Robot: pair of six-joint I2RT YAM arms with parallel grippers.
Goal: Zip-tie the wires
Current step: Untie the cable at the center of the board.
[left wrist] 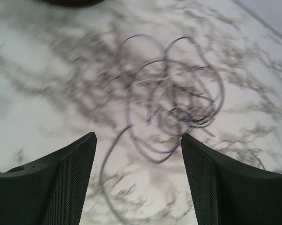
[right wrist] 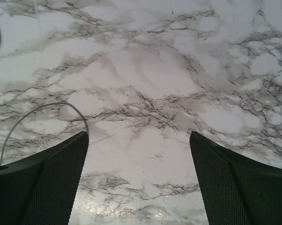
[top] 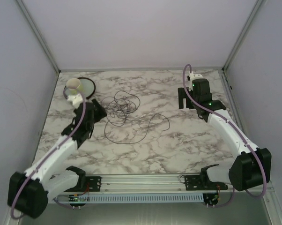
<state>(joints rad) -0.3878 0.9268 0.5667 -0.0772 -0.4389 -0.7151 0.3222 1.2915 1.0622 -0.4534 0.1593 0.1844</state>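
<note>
Next, I reach with my left gripper and grab a single black wire in the middle of the tangle (top: pixel 122 105) (left wrist: pixel 177 107), where the thin dark loops cross most closely.
The wires (top: pixel 122 107) lie as a loose tangle of thin dark loops on the marble table, left of centre, with one long strand trailing right to about mid-table. My left gripper (top: pixel 101 112) sits just left of the tangle, above the table. In the left wrist view the wires (left wrist: pixel 171 112) are ahead of the left gripper (left wrist: pixel 138 140), which is open with a few thin strands lying on the table between its fingers. My right gripper (top: pixel 184 101) hovers at the back right, apart from the wires. In its own view the right gripper (right wrist: pixel 138 138) is open and empty, with a grey strand (right wrist: pixel 47 105) curving by its left finger.
A pale cup (top: pixel 74 85) rests on a pale round plate (top: pixel 88 87) with a dark rim at the back left corner, close behind my left arm. Grey walls enclose the table on three sides. A metal rail (top: pixel 145 180) carries both arm bases along the near edge.
</note>
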